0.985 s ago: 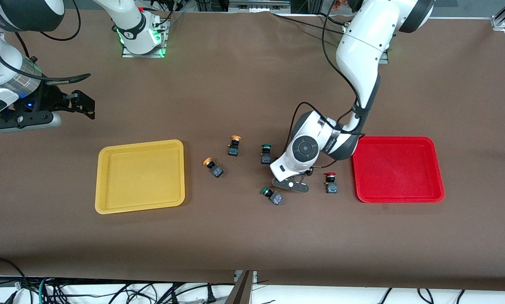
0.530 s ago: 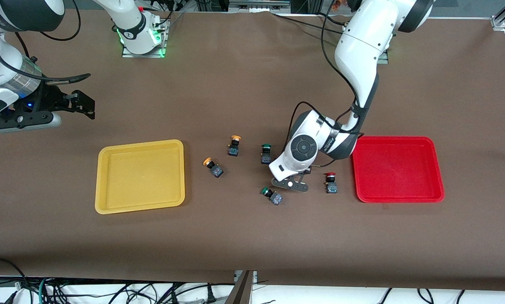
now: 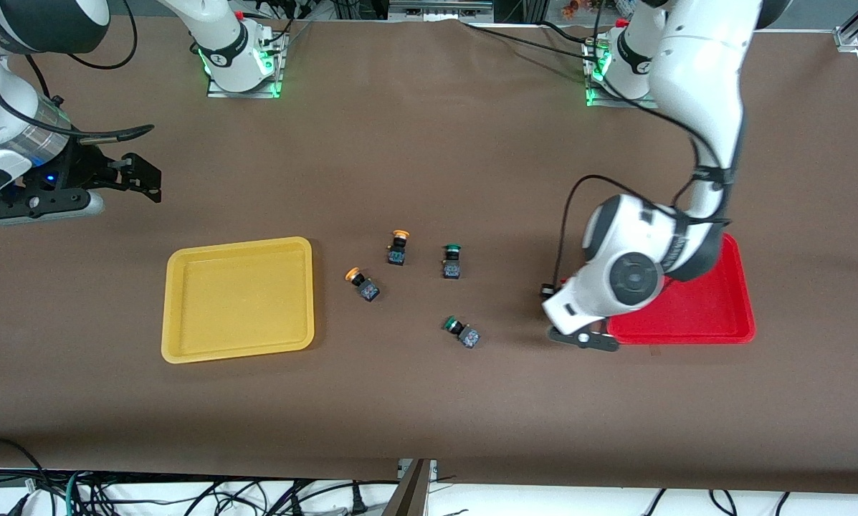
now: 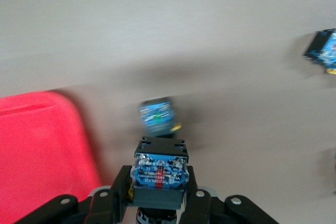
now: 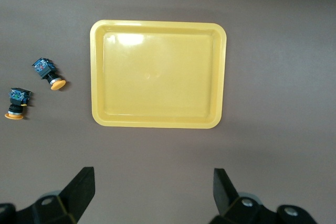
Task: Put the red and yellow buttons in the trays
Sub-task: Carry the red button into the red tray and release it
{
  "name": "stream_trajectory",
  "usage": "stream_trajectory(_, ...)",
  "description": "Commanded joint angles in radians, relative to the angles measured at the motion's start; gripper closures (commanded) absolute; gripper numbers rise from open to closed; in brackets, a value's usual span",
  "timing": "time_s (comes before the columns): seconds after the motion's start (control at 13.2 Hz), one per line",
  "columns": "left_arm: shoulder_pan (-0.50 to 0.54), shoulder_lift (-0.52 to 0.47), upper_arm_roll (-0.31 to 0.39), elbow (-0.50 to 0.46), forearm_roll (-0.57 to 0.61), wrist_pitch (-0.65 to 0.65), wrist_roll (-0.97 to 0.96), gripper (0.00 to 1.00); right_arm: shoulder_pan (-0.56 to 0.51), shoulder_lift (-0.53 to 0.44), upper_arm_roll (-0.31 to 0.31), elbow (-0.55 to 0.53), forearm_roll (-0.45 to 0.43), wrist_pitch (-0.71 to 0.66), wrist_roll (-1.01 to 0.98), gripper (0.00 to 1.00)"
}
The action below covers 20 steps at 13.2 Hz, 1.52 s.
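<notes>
The robot's left gripper needs to set the red button down in the red tray's half (image 3: 710, 282) farthest from the yellow tray.
My left gripper (image 3: 583, 338) is shut on a red button (image 4: 157, 169) with a dark body and a red-striped blue label; its cap is hidden between the fingers (image 4: 123, 182). It holds the button over the table at the edge of the red tray (image 3: 708, 308), which also shows in the left wrist view (image 4: 37, 145). The other red button is hidden by the left arm. Two yellow buttons (image 3: 398, 247) (image 3: 363, 283) stand beside the empty yellow tray (image 3: 239, 301). My right gripper (image 3: 138, 179) waits open and empty, above that tray (image 5: 157, 24).
Two green-capped buttons (image 3: 451, 261) (image 3: 461, 331) sit mid-table between the trays. A blurred button (image 4: 157, 116) lies on the table near the red tray's corner, its cap unseen. The yellow buttons also show in the right wrist view (image 5: 47, 73) (image 5: 16, 103).
My left gripper has moved with its button from among the middle buttons to the red tray's edge. The arm now covers the red button by the tray. The right arm has not moved.
</notes>
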<state>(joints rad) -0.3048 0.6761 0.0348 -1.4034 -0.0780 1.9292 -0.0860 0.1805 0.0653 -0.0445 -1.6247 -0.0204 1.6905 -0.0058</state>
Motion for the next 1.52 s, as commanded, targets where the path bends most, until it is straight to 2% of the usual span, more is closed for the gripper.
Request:
stream_trajectory(0.0,0.100,-0.118,-0.015,-0.124,0.015,-0.027,0.144,0.86,-0.002,0.001,-0.001,0.014,-0.001,-0.018,0.007,0.00)
stream_trajectory(0.3,0.295,-0.139,-0.013,-0.166,0.017,-0.070,0.328,0.85,-0.004,0.004,-0.003,0.014,-0.001,-0.020,0.007,0.00)
stream_trajectory(0.53,0.372,-0.135,-0.013,-0.241,0.049,-0.024,0.381,0.85,-0.004,0.002,-0.003,0.014,0.001,-0.020,0.007,0.00)
stream_trajectory(0.98,0.450,-0.144,-0.012,-0.419,0.073,0.147,0.385,0.83,-0.003,0.002,-0.002,0.016,0.001,-0.020,0.007,0.00)
stream_trajectory(1.21,0.492,-0.138,-0.012,-0.465,0.092,0.247,0.413,0.83,-0.003,0.002,-0.002,0.014,0.001,-0.020,0.007,0.00)
stream_trajectory(1.44,0.500,-0.115,-0.012,-0.465,0.092,0.292,0.414,0.77,-0.003,0.002,-0.002,0.014,0.001,-0.020,0.007,0.00)
